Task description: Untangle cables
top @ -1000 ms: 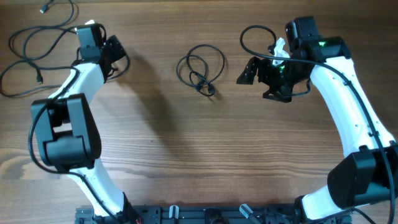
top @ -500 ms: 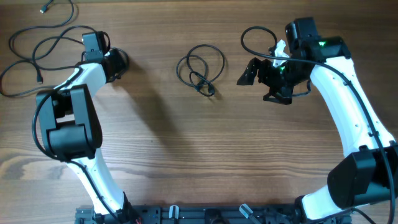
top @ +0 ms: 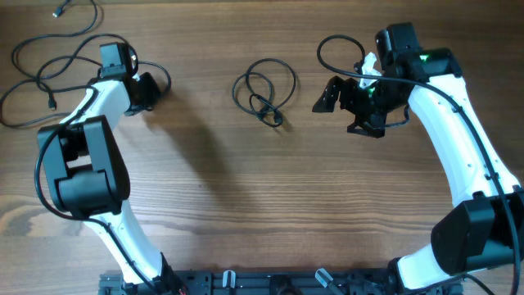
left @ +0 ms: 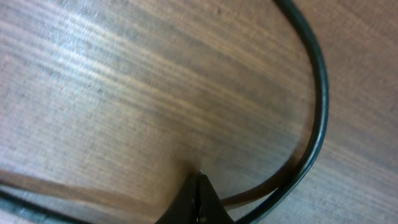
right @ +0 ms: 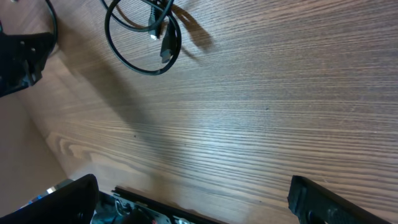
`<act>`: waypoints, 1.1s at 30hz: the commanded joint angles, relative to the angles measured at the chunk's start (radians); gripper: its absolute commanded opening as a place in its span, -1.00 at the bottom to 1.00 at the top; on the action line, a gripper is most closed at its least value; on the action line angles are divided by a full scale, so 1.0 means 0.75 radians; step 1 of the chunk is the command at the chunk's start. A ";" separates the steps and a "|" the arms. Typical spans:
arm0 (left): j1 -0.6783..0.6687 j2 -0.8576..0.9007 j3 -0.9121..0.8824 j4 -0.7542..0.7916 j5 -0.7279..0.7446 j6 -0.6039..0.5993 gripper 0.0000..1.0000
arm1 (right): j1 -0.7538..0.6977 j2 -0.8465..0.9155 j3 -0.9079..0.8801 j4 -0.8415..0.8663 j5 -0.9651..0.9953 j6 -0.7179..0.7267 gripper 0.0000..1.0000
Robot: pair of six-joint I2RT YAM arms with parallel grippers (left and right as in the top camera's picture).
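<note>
Next, I close my right gripper on the near-side bend (top: 269, 124) (right: 149, 73) of the small black coil's loop, just past the plug ends.
A small coil of thin black cable (top: 264, 90) lies in the middle of the table; the right wrist view shows it as a loop (right: 140, 38) with plug ends. Loose wavy cables (top: 51, 56) spread over the far left corner. My left gripper (top: 142, 92) sits just right of those strands, its fingers (left: 199, 200) shut tight on a black cable. The black cable (left: 318, 93) curves round on the right and runs into the jaws. My right gripper (top: 345, 111) hovers right of the coil, wide open and empty, with its fingertips (right: 69, 198) far apart.
A black cord (top: 334, 51) loops beside the right arm's wrist at the back. The robot's base rail (top: 262, 283) runs along the near edge. The left arm (right: 22, 56) shows at the top left of the right wrist view.
The left gripper has gone from open to shut and its wrist has shifted slightly near the left strands. The right arm and the coil have not moved.
</note>
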 commanded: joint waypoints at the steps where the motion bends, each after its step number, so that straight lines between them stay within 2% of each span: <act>1: 0.015 0.024 -0.070 -0.112 -0.002 0.003 -0.92 | 0.003 -0.024 0.007 0.003 0.027 -0.005 0.99; 5: 0.015 -0.054 -0.070 -0.204 0.032 0.003 -0.92 | 0.003 -0.024 0.007 0.007 0.028 -0.005 1.00; 13: 0.019 -0.155 -0.066 -0.142 0.031 0.003 -0.92 | 0.003 -0.024 0.007 0.007 0.032 -0.004 0.99; 17: 0.018 -0.396 -0.066 -0.189 0.032 0.003 -0.92 | 0.003 -0.024 0.007 0.008 0.025 -0.004 0.99; 21: 0.018 -0.676 -0.066 -0.355 0.037 -0.003 -0.91 | 0.003 -0.040 0.013 0.043 -0.050 -0.006 0.97; 23: 0.018 -0.780 -0.066 -0.449 0.042 -0.008 0.58 | 0.003 -0.074 0.036 0.044 -0.044 -0.042 0.97; 24: 0.017 -0.800 -0.066 -0.482 0.047 -0.008 0.99 | 0.001 -0.087 0.036 0.044 -0.044 -0.046 0.98; 33: 0.017 -0.803 -0.066 -0.524 0.046 -0.007 1.00 | 0.002 -0.154 0.036 -0.008 -0.045 -0.090 0.99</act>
